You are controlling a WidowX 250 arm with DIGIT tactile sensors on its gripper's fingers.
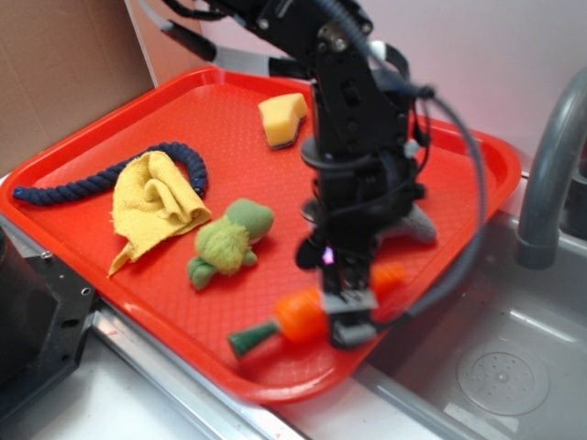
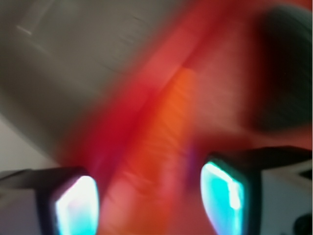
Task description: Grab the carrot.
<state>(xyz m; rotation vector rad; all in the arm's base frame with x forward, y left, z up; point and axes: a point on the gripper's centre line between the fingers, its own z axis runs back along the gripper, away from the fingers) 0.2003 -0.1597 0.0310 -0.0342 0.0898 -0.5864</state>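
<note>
The carrot's tapering middle is between my fingers beside the tray's rim, so I will lift clear, move over toward the green stem and grasp the carrot's thick end (image 1: 298, 317).
The orange carrot (image 1: 301, 316) lies near the front edge of the red tray (image 1: 220, 110). Its green stem end points front-left and its tip shows to the right of the arm. My gripper (image 1: 347, 310) is down over the carrot's middle and hides that part. The wrist view is blurred by motion. In it the carrot (image 2: 171, 122) runs as an orange streak up from between my fingers, with the gripper (image 2: 149, 200) open. The two glowing fingertips (image 2: 222, 196) stand wide apart on either side of it. I cannot tell whether they touch it.
On the tray are a green plush toy (image 1: 229, 240), a yellow cloth (image 1: 156, 203), a dark blue rope (image 1: 83, 188), a yellow sponge (image 1: 282, 119) and a grey object (image 1: 420, 225) behind the arm. A sink (image 1: 495, 367) and faucet (image 1: 550, 174) lie to the right.
</note>
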